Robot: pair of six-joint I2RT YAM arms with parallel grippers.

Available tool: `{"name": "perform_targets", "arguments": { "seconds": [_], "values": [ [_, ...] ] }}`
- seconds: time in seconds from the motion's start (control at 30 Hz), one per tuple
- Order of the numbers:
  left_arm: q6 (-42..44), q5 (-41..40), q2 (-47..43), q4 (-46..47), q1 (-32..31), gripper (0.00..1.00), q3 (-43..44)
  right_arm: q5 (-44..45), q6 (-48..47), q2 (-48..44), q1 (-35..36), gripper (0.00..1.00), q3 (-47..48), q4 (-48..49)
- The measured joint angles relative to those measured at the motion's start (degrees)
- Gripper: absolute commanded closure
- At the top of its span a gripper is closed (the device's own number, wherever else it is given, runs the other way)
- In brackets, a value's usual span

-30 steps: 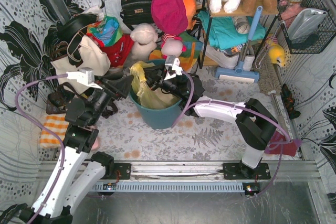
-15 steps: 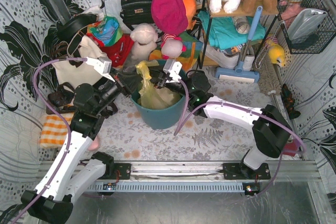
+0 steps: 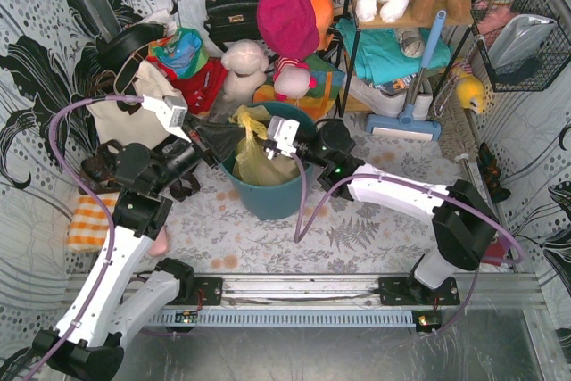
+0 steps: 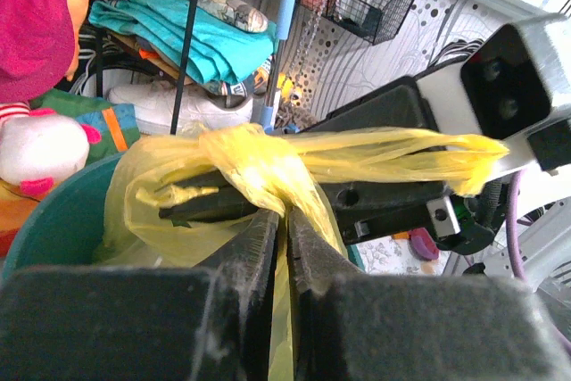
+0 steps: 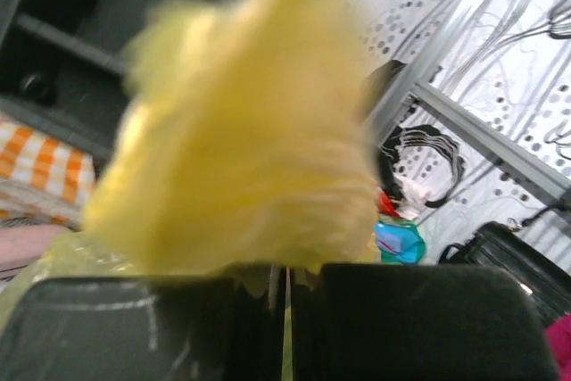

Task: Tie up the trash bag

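Note:
The piece of the trash bag wraps over my right gripper's fingers, so my left gripper needs to retake the loop at their tips (image 4: 153,195) before my right gripper backs out.
The yellow-green trash bag (image 3: 257,162) sits in the teal bin (image 3: 268,198), with its top gathered into a twisted bunch above the rim. My left gripper (image 3: 237,136) comes in from the left and is shut on a strand of the bag (image 4: 259,171), as its wrist view (image 4: 286,218) shows. My right gripper (image 3: 265,142) comes in from the right and is shut on bag plastic (image 5: 241,149), which fills its wrist view as a blur (image 5: 286,276). A stretched strand of the bag (image 4: 419,151) lies across the right gripper's black body (image 4: 393,202).
A cream tote bag (image 3: 134,109), a black handbag (image 3: 230,11), soft toys (image 3: 243,69) and a pink hat (image 3: 287,20) crowd the back. A shelf (image 3: 393,51) and a blue mop (image 3: 406,113) stand at the back right. An orange checked cloth (image 3: 89,220) lies at the left.
Both grippers have closed in on the bag's top from either side. The loose flap is now drawn into a tight bunch between them. The right wrist has turned nearly in place.

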Motion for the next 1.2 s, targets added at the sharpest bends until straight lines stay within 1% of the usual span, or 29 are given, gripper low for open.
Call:
{"name": "perform_targets", "arguments": {
  "seconds": [0.2,0.43,0.5,0.67,0.77,0.83,0.97,1.13,1.2],
  "values": [
    [0.0,1.5,0.3,1.2,0.0,0.82,1.5,-4.2,-0.3,3.4,0.8,1.00,0.0,1.9],
    [-0.6,2.5,-0.2,0.5,0.0,0.76,1.0,-4.2,3.6,6.3,0.7,1.00,-0.1,14.0],
    [-0.8,2.4,-1.1,0.1,0.0,0.70,0.4,-4.1,5.4,7.0,0.7,1.00,-0.2,17.4],
    [-1.6,1.9,-3.8,-1.4,-0.1,0.50,-0.8,-3.6,9.9,8.7,0.7,1.00,-0.8,24.4],
    [-1.6,0.7,-5.4,-3.4,0.0,0.43,-0.8,-3.4,11.6,9.7,0.7,1.00,-1.0,27.2],
    [-1.5,-0.8,-6.7,-4.5,-0.1,0.40,-0.8,-3.3,12.6,10.1,0.7,1.00,-1.1,28.4],
    [-1.6,-5.9,-9.2,-7.0,-0.1,0.39,-0.2,-3.3,13.7,10.2,0.7,1.00,-1.1,30.1],
    [-3.4,-16.8,-12.0,-9.1,-0.1,0.39,2.6,-3.4,14.5,10.3,0.7,1.00,-1.1,31.0],
    [-4.7,-21.3,-12.3,-10.3,0.0,0.41,3.9,-3.6,14.7,10.3,0.7,1.00,-1.1,31.0]
  ]
}}
